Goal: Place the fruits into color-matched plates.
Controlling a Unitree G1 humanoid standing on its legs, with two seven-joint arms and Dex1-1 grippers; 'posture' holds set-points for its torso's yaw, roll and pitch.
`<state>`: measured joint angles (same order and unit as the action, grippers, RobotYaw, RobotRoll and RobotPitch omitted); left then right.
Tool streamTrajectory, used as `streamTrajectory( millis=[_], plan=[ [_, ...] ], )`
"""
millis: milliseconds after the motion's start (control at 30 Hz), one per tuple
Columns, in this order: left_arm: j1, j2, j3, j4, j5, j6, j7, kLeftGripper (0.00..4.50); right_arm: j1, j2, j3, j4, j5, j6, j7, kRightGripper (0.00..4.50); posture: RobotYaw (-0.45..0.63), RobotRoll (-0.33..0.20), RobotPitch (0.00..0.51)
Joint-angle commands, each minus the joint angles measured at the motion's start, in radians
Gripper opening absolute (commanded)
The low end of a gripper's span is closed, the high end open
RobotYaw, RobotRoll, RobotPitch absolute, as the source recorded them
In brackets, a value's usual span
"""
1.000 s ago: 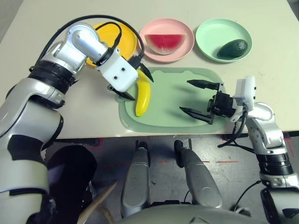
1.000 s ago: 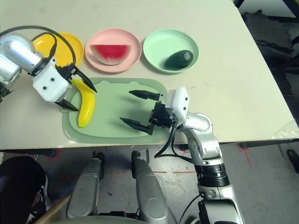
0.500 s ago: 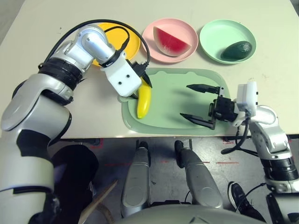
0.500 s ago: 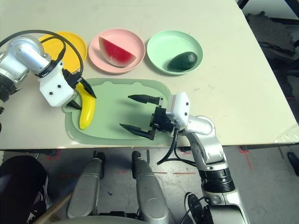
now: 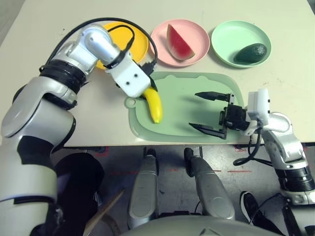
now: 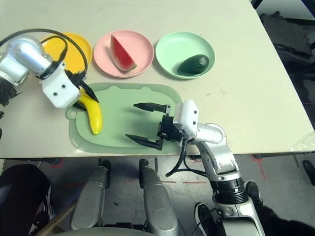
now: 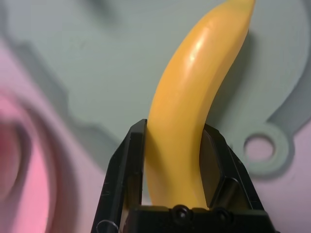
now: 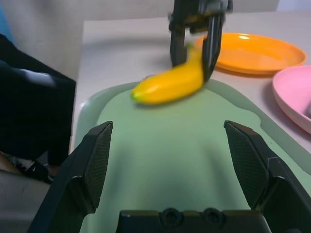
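Note:
Next, my left gripper lets go of the yellow banana across the middle of the yellow-orange plate (image 5: 113, 46), next to the pink plate.
My left gripper (image 5: 147, 89) is shut on the stem end of the yellow banana (image 5: 154, 104), at the left edge of the pale green cutting board (image 5: 179, 115). Both black fingers (image 7: 127, 160) press against the banana (image 7: 194, 97). The banana's free end points toward the table's front. Behind it lies the yellow-orange plate (image 5: 139, 45), partly hidden by my left arm. The red watermelon wedge (image 5: 178, 42) lies in the pink plate (image 5: 199, 37). The dark avocado (image 5: 251, 50) lies in the mint green plate (image 5: 226, 37). My right gripper (image 5: 207, 112) stands open and holds nothing, low over the board's right half.
The three plates stand in a row along the far side of the board. A black cable loops from my left wrist over the yellow-orange plate. The table's front edge runs just in front of the board. Bare tabletop lies to the right of the mint plate.
My left gripper has gone from open around the banana to shut on it, and the banana has swung so its free end points more to the right. My right gripper has stayed open.

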<state>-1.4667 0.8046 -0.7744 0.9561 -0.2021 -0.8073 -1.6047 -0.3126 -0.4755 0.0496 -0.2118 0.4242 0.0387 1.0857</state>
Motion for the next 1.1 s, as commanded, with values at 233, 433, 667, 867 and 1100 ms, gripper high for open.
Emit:
streamTrajectory(
  millis=[233,433,667,867,1100],
  plan=[
    [-0.091,0.068,0.179,0.204,0.196,-0.016,0.008,1.62,0.070,0.011,0.013,-0.199,-0.041,0.153,-0.253,4.50,0.01,0.000,0.451],
    [-0.108,0.094,0.212,0.286,0.400,-0.026,0.193,1.62,0.106,0.048,0.045,-0.331,-0.042,0.260,-0.389,4.50,0.00,0.000,0.460],
    [-0.122,0.092,0.256,0.340,0.557,0.008,0.484,1.62,0.148,0.025,0.066,-0.420,-0.034,0.298,-0.410,4.50,-0.02,0.000,0.461],
    [-0.100,0.052,0.299,0.368,0.604,0.072,0.621,1.62,0.156,-0.001,0.051,-0.438,-0.013,0.304,-0.402,4.50,-0.04,0.000,0.455],
    [-0.034,0.003,0.390,0.385,0.581,0.173,0.668,1.62,0.154,-0.008,0.062,-0.450,-0.012,0.306,-0.409,4.50,-0.06,0.000,0.449]
  ],
)
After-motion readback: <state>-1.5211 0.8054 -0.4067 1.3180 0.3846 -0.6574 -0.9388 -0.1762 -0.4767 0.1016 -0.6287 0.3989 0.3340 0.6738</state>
